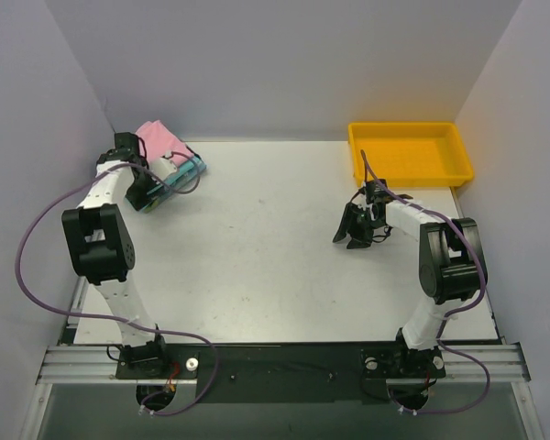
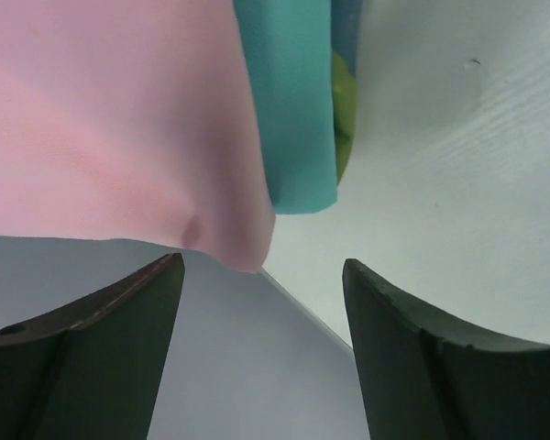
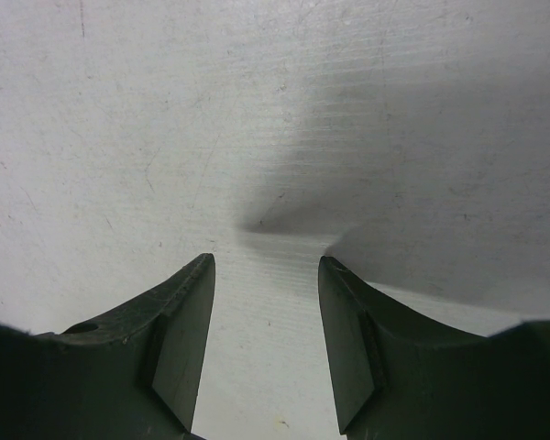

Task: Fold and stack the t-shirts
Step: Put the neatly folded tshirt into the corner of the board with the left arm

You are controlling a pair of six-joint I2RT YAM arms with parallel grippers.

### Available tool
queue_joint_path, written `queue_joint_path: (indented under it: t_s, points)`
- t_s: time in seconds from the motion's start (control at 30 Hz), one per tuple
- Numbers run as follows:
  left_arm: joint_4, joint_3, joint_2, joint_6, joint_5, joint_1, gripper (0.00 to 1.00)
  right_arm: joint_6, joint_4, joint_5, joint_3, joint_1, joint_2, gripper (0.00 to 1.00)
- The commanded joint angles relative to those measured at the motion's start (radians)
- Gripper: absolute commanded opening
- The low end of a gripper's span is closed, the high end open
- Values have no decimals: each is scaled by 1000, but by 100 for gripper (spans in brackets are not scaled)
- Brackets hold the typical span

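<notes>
Next, I will close my left gripper empty and bring its shut fingers over the light pink t-shirt's top [image 1: 170,150], near its edge along the teal-green t-shirt.
A folded stack of t-shirts lies at the table's far left corner. The light pink t-shirt [image 1: 160,142] is on top, the teal-green t-shirt [image 1: 185,174] under it, with a blue edge [image 1: 200,168] at its side. In the left wrist view the pink t-shirt [image 2: 110,119] fills the upper left, the teal one [image 2: 289,110] beside it, with a blue strip [image 2: 346,27] and a green patch. My left gripper [image 1: 139,192] [image 2: 261,275] is open and empty, just off the pink corner. My right gripper [image 1: 356,229] [image 3: 266,266] is open and empty over bare table.
A yellow plastic tray [image 1: 411,154] stands at the far right corner, behind the right arm. Grey walls close in the table on the left, back and right. The left arm's purple cable loops beside the stack.
</notes>
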State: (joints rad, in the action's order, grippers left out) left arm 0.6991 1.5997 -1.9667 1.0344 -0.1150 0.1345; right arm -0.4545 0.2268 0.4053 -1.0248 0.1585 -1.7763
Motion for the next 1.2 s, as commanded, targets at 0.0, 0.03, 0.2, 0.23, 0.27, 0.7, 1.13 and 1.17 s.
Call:
queue_joint_path:
  t_s: [0.0,0.03,0.2,0.23,0.27,0.7,1.13,1.17]
  points:
    - [273,161,-12,65,98,8,84,13,31,-8,-3,3,-6,45]
    - [330,208,-11,73,115,8,84,13,32,-10,-3,3,-6,45]
    - [356,446,-34,-63,374,5,77,10,32,-8,-4,3,-18,45]
    - [324,475,-67,-110,403,4,69,8,32,-5,-8,3,-20,45]
    - [310,537,-83,-194,403,1,42,7,32,-3,-9,4,-21,45]
    - [122,654,-350,-322,178,-161,0,8,39,-17,-4,3,-23,45]
    - [-1,697,-319,-415,241,-107,0,19,77,-34,-37,1,-41,45]
    - [-27,697,-316,-428,245,-89,0,17,78,-33,-44,1,-51,45]
